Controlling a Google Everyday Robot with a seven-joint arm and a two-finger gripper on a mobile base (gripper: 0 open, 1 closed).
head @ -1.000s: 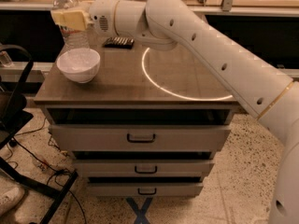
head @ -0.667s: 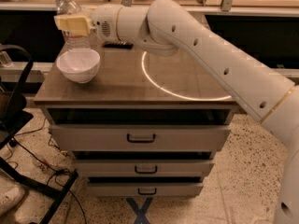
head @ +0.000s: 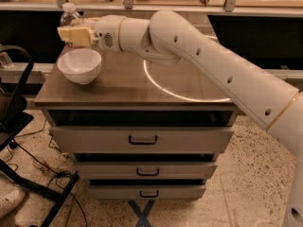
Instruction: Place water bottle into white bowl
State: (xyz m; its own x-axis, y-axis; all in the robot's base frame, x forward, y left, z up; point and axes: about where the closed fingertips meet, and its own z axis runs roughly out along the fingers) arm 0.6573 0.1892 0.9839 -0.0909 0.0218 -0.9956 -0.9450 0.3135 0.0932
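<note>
I should set the water bottle, now upright in the air, down with my gripper inside the white bowl [head: 75, 58], near the bowl's far rim.
The water bottle [head: 69, 17] is clear with a white cap and stands upright in the air at the far left of the wooden cabinet top. My gripper [head: 73, 35] is shut on the bottle's body, its pale fingers [head: 80, 36] covering the middle part. The white bowl [head: 79, 65] sits on the cabinet top near the left front corner, directly below and slightly in front of the held bottle. The bottle's base is hidden behind the bowl.
My white arm [head: 208, 65] reaches in from the right across the cabinet top [head: 123, 86]. A bright ring of light [head: 182, 86] lies on the wood. Three drawers [head: 142, 138] face the front. A dark chair frame [head: 14, 103] and cables stand at left.
The gripper with the bottle has shifted slightly, staying over the bowl's far side. The bowl has not moved.
</note>
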